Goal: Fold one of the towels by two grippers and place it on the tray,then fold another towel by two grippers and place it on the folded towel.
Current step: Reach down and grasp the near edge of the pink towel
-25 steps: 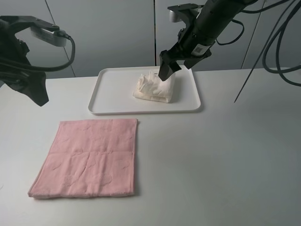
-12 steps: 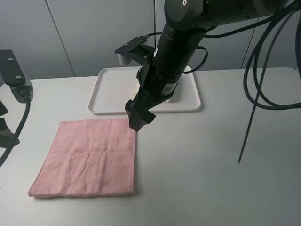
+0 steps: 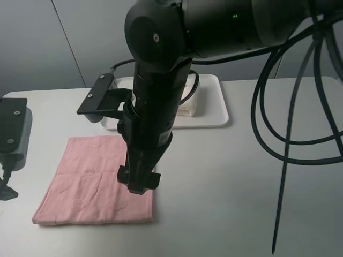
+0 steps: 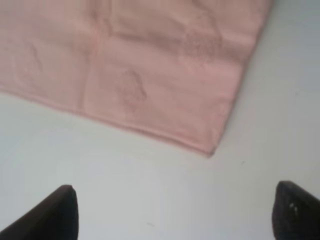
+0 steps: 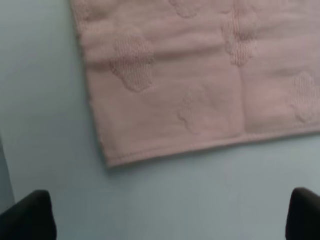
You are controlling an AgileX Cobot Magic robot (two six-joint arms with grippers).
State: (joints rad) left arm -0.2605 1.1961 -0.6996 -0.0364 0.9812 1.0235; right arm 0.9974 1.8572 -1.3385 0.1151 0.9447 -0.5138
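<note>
The next move for my right gripper is to go down to the pink towel's near corner (image 3: 150,219) (image 5: 109,159), the one nearest this gripper, and close there.
The pale pink towel (image 3: 88,179) lies flat on the table at the front left. My right gripper (image 3: 138,186) hangs open just above its near right part. In the right wrist view the pink towel (image 5: 200,80) shows one corner, just ahead of the open right gripper (image 5: 167,215). In the left wrist view my left gripper (image 4: 177,215) is open, with a corner of the pink towel (image 4: 140,65) ahead of it. The cream towel (image 3: 190,104) lies folded on the white tray (image 3: 217,120), largely hidden behind the right arm.
The left arm's wrist block (image 3: 13,128) sits at the far left edge beside the pink towel. Black cables (image 3: 284,160) hang over the right half of the table. The right arm's bulk hides most of the tray.
My right arm left the tray and swung forward and left to the pink towel's near right part. The left arm dropped toward the towel's near left side. Both grippers stayed open.
</note>
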